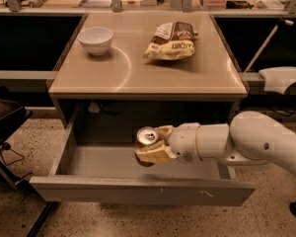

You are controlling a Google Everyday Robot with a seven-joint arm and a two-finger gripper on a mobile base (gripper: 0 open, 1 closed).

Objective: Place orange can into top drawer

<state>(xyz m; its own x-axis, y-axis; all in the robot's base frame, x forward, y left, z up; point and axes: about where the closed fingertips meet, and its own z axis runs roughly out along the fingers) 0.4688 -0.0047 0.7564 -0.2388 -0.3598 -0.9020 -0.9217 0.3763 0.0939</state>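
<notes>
The robot's gripper should release the orange can upright on the grey bottom near the middle of the open top drawer [159,161].
The orange can [146,137] has a silver top with a pull tab and is tilted, its top facing up and toward the camera. My gripper [153,147] is shut on it, reaching in from the right on a white arm [237,142]. It holds the can above the middle of the open top drawer [138,189], a wide shallow grey drawer pulled out below the table top. The can hangs above the drawer floor; whether it touches it I cannot tell.
On the tan table top [148,68] stand a white bowl [95,39] at the left and a yellow-and-brown snack bag [170,41] right of centre. A dark chair [5,127] stands at the left. A counter with clutter runs along the back.
</notes>
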